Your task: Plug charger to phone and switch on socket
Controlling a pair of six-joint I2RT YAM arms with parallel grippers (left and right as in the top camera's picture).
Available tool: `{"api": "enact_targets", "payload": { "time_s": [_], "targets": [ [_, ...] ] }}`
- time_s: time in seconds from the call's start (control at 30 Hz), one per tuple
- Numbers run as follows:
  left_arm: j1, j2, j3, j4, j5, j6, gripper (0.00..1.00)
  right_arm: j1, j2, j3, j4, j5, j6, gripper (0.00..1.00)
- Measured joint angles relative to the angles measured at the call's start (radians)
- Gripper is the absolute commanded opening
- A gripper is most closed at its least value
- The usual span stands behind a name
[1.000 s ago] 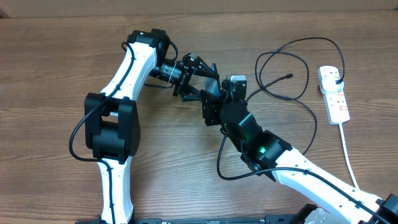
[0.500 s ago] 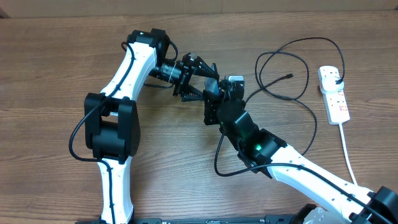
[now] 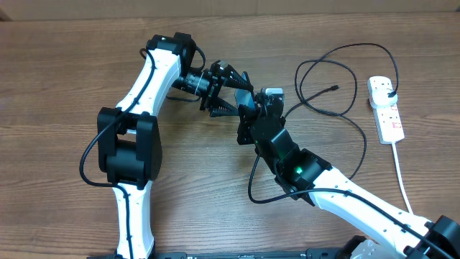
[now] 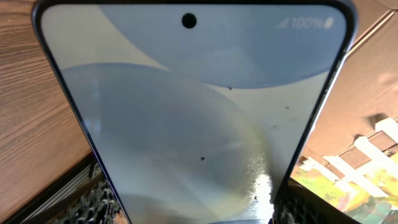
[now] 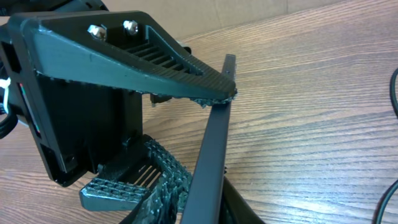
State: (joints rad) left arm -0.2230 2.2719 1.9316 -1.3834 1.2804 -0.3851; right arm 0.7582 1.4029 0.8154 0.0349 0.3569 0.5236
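Observation:
My right gripper should hold the phone, since my left gripper spans the phone's long edges, while my left gripper opens, turns and pinches screen and back [image 4: 186, 130].
The phone [image 4: 193, 112], screen lit pale blue and white, fills the left wrist view. My left gripper [image 4: 193, 208] is shut on its two long edges and holds it above the table. In the right wrist view the phone [image 5: 214, 143] shows edge-on as a dark bar that runs down between my right gripper's jaws [image 5: 211, 214], which press on it. In the overhead view the left gripper [image 3: 233, 92] and right gripper [image 3: 248, 116] meet mid-table and the phone is mostly hidden. The charger cable [image 3: 352, 93] lies looped at the right, its tip [image 3: 336, 88] free and its plug [image 3: 388, 88] in the socket [image 3: 388, 119].
The socket's thick white cord [image 3: 404, 180] runs down the right side toward the front edge. A loop of the black cable passes just right of my right arm [image 3: 309, 173]. Bare wooden table [image 3: 57, 86] lies to the left.
My right gripper has shifted slightly left and closer onto the phone. The left arm, cable and socket have not moved.

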Motion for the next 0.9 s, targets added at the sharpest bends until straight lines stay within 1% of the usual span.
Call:
{"api": "enact_targets", "payload": {
  "time_s": [0.07,0.27,0.37,0.4,0.43,0.57,0.67,0.77,0.9],
  "targets": [
    [0.0,0.0,0.0,0.0,-0.001,0.0,0.7,-0.001,0.0,0.0,-0.002,0.002,0.0,0.17],
    [0.002,0.0,0.0,0.0,0.0,0.0,0.74,-0.005,0.0,0.0,-0.005,0.004,0.0,0.15],
    [0.002,0.0,0.0,0.0,0.0,0.0,0.81,-0.005,0.0,0.0,-0.006,0.007,0.0,0.14],
    [0.002,0.0,0.0,0.0,0.001,0.0,0.86,-0.005,0.0,0.0,-0.005,0.008,0.0,0.14],
    [0.002,0.0,0.0,0.0,0.002,0.0,0.88,-0.005,0.0,0.0,-0.005,0.008,0.0,0.14],
    [0.002,0.0,0.0,0.0,0.006,0.0,0.93,-0.005,0.001,0.0,-0.005,0.005,0.0,0.14],
    [0.002,0.0,0.001,-0.001,0.002,0.0,0.95,-0.005,0.001,0.0,-0.005,0.001,0.0,0.13],
    [0.002,0.0,0.001,-0.005,-0.016,0.0,1.0,-0.005,0.001,0.0,-0.005,0.0,0.0,0.13],
    [0.007,0.0,0.002,-0.007,-0.053,0.0,1.0,-0.005,-0.014,0.0,-0.015,0.018,0.0,0.11]
  ]
}}
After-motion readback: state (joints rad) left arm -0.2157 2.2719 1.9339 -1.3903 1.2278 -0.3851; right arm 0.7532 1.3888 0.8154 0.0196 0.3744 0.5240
